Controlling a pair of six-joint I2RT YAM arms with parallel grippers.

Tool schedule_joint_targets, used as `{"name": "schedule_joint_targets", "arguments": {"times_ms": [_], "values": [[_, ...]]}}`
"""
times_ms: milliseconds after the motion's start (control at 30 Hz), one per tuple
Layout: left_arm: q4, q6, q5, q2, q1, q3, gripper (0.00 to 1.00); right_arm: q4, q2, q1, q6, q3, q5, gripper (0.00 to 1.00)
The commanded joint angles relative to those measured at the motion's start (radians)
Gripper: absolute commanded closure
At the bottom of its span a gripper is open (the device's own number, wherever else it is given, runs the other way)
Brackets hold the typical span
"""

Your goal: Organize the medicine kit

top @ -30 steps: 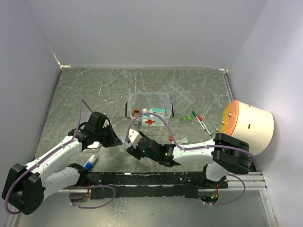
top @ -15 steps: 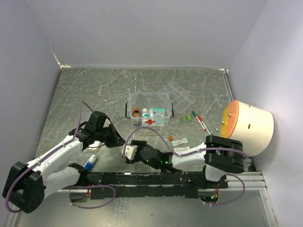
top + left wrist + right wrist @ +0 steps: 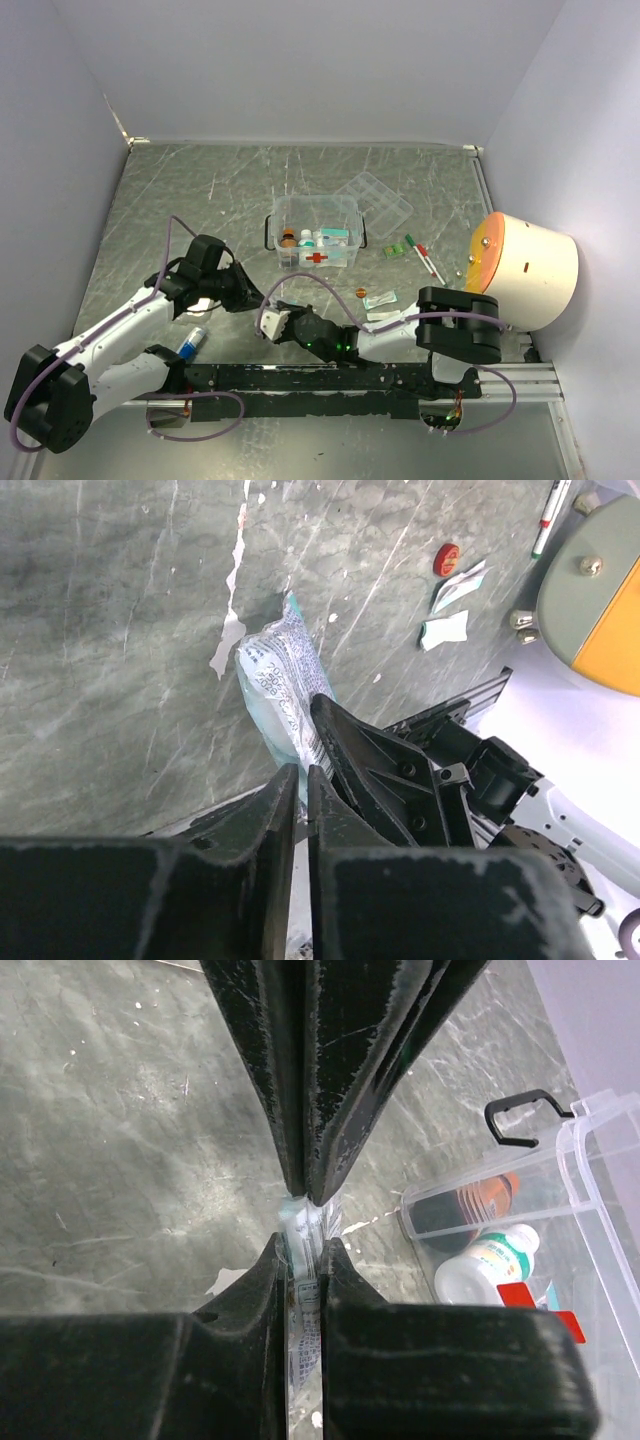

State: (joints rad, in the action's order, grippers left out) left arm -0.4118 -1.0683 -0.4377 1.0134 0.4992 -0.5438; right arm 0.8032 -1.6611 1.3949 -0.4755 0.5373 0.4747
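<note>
My right gripper needs to let go of the printed packet inside the medicine kit [image 3: 326, 235] [image 3: 550, 1295], next to the white bottle. The packet now hangs in front of the kit.
The medicine kit [image 3: 317, 257], a clear box with a red cross, stands mid-table with bottles inside; its wall [image 3: 600, 1160] and black handle show in the right wrist view. A teal and white printed packet [image 3: 278, 685] hangs between both grippers in front of the kit. My left gripper [image 3: 252, 303] [image 3: 303, 775] is shut on one end of it. My right gripper [image 3: 270, 318] [image 3: 305, 1250] is shut on the other end, with the packet [image 3: 305, 1295] pinched between its fingers. The two sets of fingertips nearly touch.
A flat clear compartmented tray [image 3: 375, 195] lies behind the kit on the right. Pens [image 3: 425, 258], small sachets [image 3: 380, 298] and a red disc [image 3: 361, 293] lie right of the kit. A blue and white tube [image 3: 190, 343] lies near the left arm. A cream and orange cylinder [image 3: 525, 268] stands at the right edge.
My right gripper has slid left toward the left gripper and gone from open to shut on the packet. The left arm has barely moved.
</note>
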Motion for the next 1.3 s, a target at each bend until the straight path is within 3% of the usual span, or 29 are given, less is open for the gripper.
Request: {"name": "schedule_joint_targets", "arguments": {"times_ms": [0, 133, 267, 600, 1000, 1267], "values": [[-0.022, 0.047, 0.035, -0.010, -0.006, -0.051, 0.71, -0.038, 0.047, 0.002, 0.051, 0.002, 0.029, 1.00], [-0.101, 0.155, 0.185, -0.007, -0.014, -0.155, 0.33, -0.150, 0.119, -0.001, 0.104, 0.009, -0.029, 1.00], [-0.106, 0.223, 0.317, -0.041, -0.016, -0.215, 0.19, -0.271, 0.238, -0.041, 0.235, 0.029, -0.137, 1.00], [-0.086, 0.295, 0.513, -0.185, -0.018, -0.237, 0.17, -0.477, 0.467, -0.301, 0.600, 0.086, -0.465, 1.00], [0.029, 0.541, 0.617, -0.267, -0.019, -0.318, 0.20, -0.822, 0.467, -0.527, 0.866, 0.386, -0.602, 1.00], [0.098, 0.599, 0.595, -0.255, -0.019, -0.344, 0.21, -1.092, 0.369, -0.671, 1.011, 0.628, -0.551, 1.00]]}}
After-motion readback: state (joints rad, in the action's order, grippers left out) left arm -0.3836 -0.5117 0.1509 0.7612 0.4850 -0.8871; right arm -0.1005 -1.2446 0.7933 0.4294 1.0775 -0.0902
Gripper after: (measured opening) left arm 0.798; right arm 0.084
